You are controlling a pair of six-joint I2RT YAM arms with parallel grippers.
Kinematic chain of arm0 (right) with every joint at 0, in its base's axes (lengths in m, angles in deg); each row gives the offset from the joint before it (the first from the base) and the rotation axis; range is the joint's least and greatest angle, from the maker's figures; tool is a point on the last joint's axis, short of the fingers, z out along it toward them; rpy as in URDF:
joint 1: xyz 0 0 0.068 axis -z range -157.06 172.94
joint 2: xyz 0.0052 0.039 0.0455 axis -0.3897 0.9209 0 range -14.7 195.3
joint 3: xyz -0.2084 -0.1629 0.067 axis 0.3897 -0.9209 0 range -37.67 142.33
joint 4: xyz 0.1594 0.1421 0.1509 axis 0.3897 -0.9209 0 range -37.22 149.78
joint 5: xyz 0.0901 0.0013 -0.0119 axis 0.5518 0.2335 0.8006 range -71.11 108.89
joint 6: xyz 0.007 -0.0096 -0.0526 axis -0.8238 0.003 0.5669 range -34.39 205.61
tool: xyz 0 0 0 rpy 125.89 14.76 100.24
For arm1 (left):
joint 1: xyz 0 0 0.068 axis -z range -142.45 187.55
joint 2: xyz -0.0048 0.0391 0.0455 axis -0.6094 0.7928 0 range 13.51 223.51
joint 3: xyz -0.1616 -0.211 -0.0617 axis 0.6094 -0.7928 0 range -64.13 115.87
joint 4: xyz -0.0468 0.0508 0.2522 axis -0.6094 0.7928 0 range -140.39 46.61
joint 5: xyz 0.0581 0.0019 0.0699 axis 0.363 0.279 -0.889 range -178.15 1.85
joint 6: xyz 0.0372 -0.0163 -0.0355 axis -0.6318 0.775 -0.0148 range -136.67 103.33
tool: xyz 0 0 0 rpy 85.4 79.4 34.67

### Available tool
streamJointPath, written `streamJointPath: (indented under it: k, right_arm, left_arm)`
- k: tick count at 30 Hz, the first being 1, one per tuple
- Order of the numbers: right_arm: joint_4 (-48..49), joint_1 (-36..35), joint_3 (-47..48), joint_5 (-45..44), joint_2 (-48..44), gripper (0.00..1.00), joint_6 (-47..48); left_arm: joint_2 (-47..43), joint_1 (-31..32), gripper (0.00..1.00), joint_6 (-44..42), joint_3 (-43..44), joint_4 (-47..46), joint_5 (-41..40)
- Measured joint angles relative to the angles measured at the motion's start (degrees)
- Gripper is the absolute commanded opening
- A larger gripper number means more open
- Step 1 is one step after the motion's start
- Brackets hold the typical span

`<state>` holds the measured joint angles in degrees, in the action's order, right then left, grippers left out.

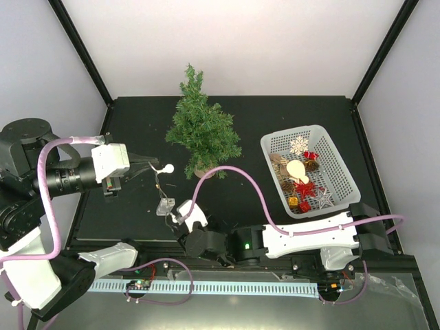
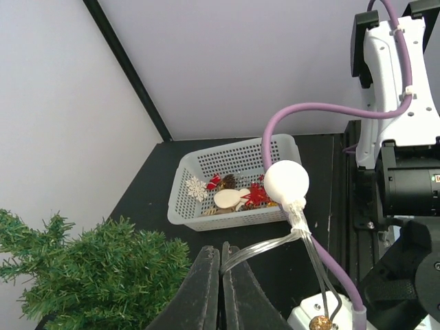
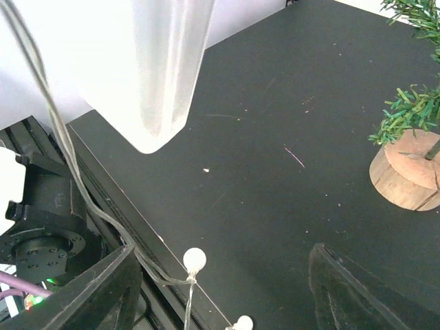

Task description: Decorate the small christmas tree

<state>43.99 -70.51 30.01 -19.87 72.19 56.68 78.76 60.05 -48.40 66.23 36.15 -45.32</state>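
My right gripper is going to close on the clear wire [image 1: 170, 225] [image 3: 189, 301] below the white bulb between its fingers, on the string of lights that hangs from my left gripper.
The small christmas tree [image 1: 201, 130] stands upright on its wood stump at the back middle of the black table. My left gripper [image 1: 155, 165] is shut on the clear wire [image 2: 265, 249] of a string of lights, just left of the tree [image 2: 89, 275]. A white bulb [image 2: 287, 181] sits just past the fingertips. The wire hangs down to a clear plastic box [image 1: 165, 205], which also shows in the right wrist view [image 3: 151, 62]. My right gripper [image 3: 227, 295] is open and empty, low over the table's front edge, with two more bulbs [image 3: 194, 259] between its fingers. The stump [image 3: 409, 172] is to its right.
A white basket [image 1: 335, 159] at the right holds a white snowflake, red stars, a cream ornament and pine cones [image 1: 302, 180]; it also shows in the left wrist view [image 2: 180, 199]. Black frame posts stand at the back corners. The right arm lies across the front edge [image 1: 309, 237].
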Motion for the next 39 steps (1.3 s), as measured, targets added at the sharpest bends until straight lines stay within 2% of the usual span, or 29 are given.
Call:
streamJointPath:
  k: [8,12,18,31,36,38,39]
  right_arm:
    - [2.05,0.59,-3.13,1.11,-0.37,0.65,0.02]
    - [1.55,0.59,-9.53,1.77,-5.22,0.64,-1.68]
    - [3.02,0.61,-14.38,4.94,-11.02,0.64,-2.91]
    - [11.80,1.57,-14.97,15.61,0.52,0.63,-3.08]
    - [15.15,3.74,-15.54,18.49,4.66,0.57,-3.10]
    - [16.26,4.74,-15.54,19.19,5.92,0.48,-2.97]
    - [16.79,5.35,-15.54,19.76,6.49,0.38,-2.95]
  left_arm:
    - [0.00,0.00,0.01,0.02,0.00,0.00,-0.17]
    - [0.02,0.00,0.01,0.00,0.00,-0.07,-0.63]
    - [0.02,0.00,0.02,0.09,0.00,-0.96,-1.05]
    - [1.70,0.00,0.02,1.79,2.73,-1.88,-1.07]
    - [1.60,0.00,0.01,2.38,3.45,-2.56,-1.05]
    - [1.49,0.00,0.02,2.43,3.43,-2.54,-1.05]
    - [1.44,0.00,0.02,2.43,3.43,-2.54,-1.05]
